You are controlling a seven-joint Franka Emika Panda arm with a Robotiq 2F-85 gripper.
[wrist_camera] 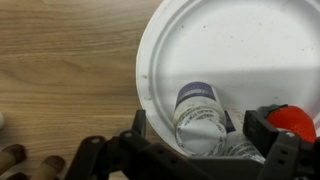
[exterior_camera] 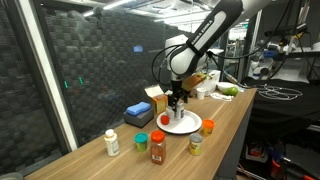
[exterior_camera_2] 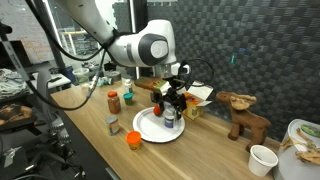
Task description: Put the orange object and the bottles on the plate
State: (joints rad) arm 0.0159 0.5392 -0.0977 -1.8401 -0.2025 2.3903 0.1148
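Note:
The green-lidded jar stands between the white pill bottle and the red-capped bottle. My gripper will go to it next and take hold of its lid (exterior_camera: 141,137).
My gripper (wrist_camera: 200,132) hangs over the near part of the white plate (wrist_camera: 230,50), its jaws open. Between them stands a white bottle with a dark blue label (wrist_camera: 198,112), with a gap on each side. A red-topped item (wrist_camera: 296,122) sits on the plate just outside the right finger (wrist_camera: 264,126). In an exterior view the orange object (exterior_camera: 208,126) lies on the table beside the plate (exterior_camera: 186,126). A white pill bottle (exterior_camera: 112,142), a green-lidded jar (exterior_camera: 141,142), a red-capped bottle (exterior_camera: 157,148) and a yellowish jar (exterior_camera: 196,145) stand nearer the table's end.
A blue cloth (exterior_camera: 138,113) and a yellow box (exterior_camera: 159,99) lie behind the plate. A plush animal and a white cup (exterior_camera_2: 262,158) stand further along the table. Bare wood (wrist_camera: 60,70) lies to the plate's left.

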